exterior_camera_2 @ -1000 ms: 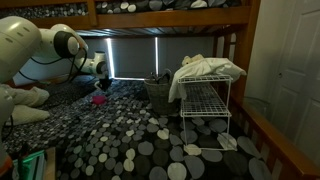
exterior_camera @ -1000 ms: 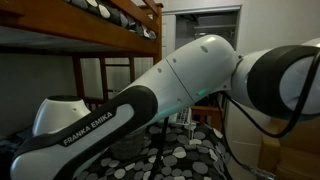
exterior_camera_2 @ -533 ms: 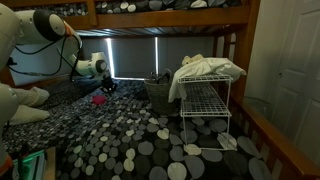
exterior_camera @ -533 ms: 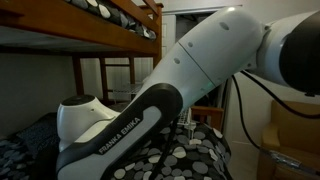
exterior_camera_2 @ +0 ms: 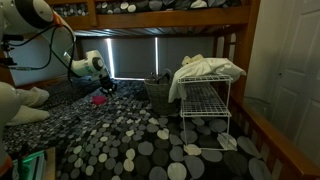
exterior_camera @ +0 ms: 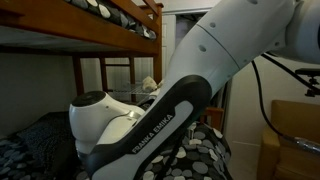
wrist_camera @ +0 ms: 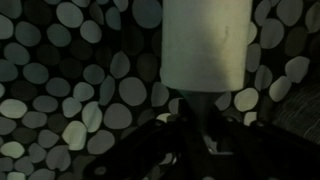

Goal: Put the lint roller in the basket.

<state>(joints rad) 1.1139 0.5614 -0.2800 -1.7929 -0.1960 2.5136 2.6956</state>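
Next, my gripper releases the lint roller inside the round grey woven basket (exterior_camera: 125, 120) next to the white wire rack.
In the wrist view the lint roller (wrist_camera: 205, 45) fills the upper middle: a white cylinder whose dark handle runs down into my gripper (wrist_camera: 205, 128). The jaws are shut on that handle, over the pebble-patterned bedspread. In an exterior view the gripper (exterior_camera_2: 103, 86) hangs low over the bed, to the left of the round grey woven basket (exterior_camera_2: 158, 93), which stands beside a white wire rack. The roller itself is too small and dark to make out there. The other exterior view is almost filled by the arm (exterior_camera: 190, 90), so basket and roller are hidden in it.
A white wire rack (exterior_camera_2: 205, 108) draped with a pale cloth (exterior_camera_2: 208, 67) stands right of the basket. A pink thing (exterior_camera_2: 100, 99) lies on the bedspread under the gripper. A bunk frame (exterior_camera_2: 160, 18) runs overhead, and a white door (exterior_camera_2: 295, 60) is at the right.
The arm's upper links have swung up and to the left, while the gripper has moved across over the bed at the same height. The grip on the roller is unchanged.
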